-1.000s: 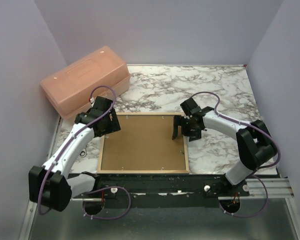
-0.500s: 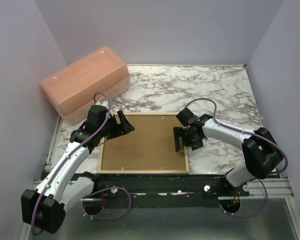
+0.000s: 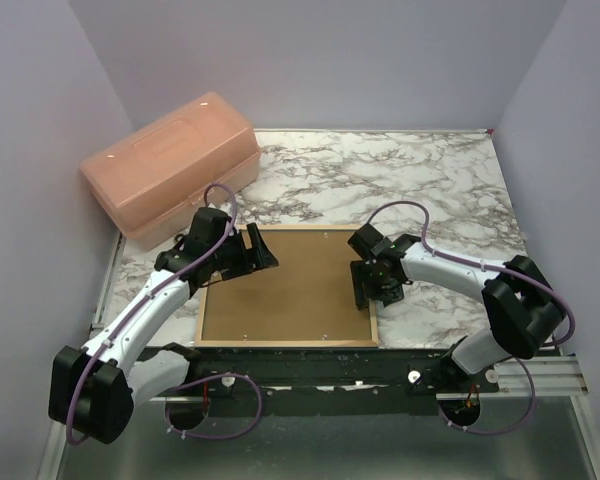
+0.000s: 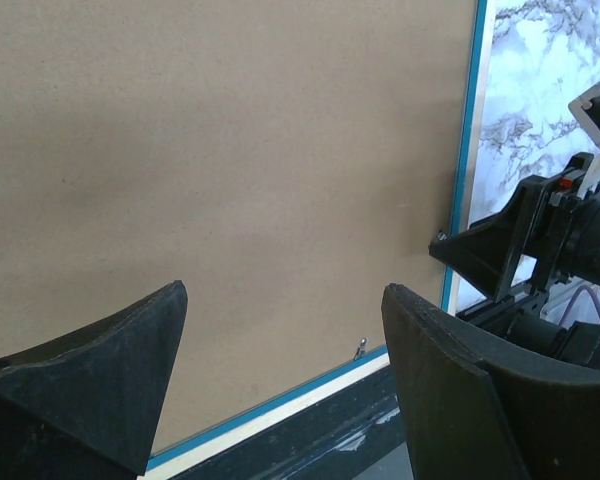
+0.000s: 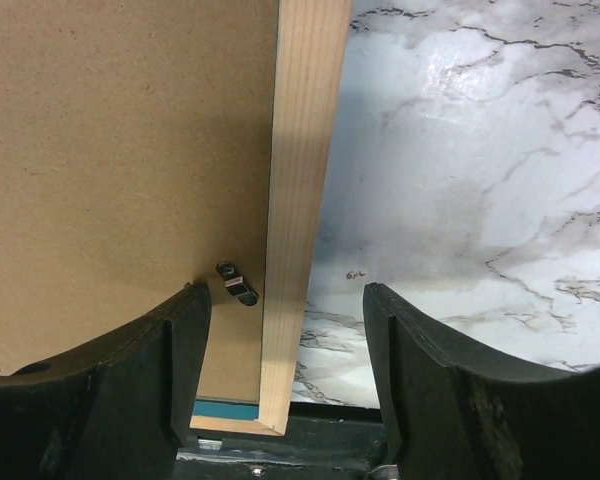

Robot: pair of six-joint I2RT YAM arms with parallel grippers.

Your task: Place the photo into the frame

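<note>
I should pinch the frame's pale side (image 5: 288, 290) with my right gripper and push the frame farther back, because its front edge sits close against the black mounting rail.
The frame (image 3: 280, 343) lies reverse side up on the marble table, its pale wood rail (image 5: 300, 200) showing with a thin blue inner edge (image 4: 468, 150). A plain brown backing board (image 3: 290, 285) fills it. The photo is hidden. My left gripper (image 3: 260, 250) hovers open over the board's far left corner; in the left wrist view board, the frame's near rail and the black mounting rail show between its fingers (image 4: 100, 370). My right gripper (image 3: 364, 297) stands open astride the frame's right rail near the front corner, one finger (image 5: 130, 380) over the board, the other over marble. A small black turn clip (image 5: 237, 284) sits beside the rail.
A translucent orange lidded box (image 3: 170, 160) stands at the far left, close behind the left arm. The black mounting rail (image 3: 310, 365) runs along the near edge just below the frame. Bare marble (image 3: 420, 180) lies to the right and behind.
My left gripper has swung right, from beside the frame's left edge to over the board's corner. My right gripper has slid toward the front along the right rail and its jaws have narrowed.
</note>
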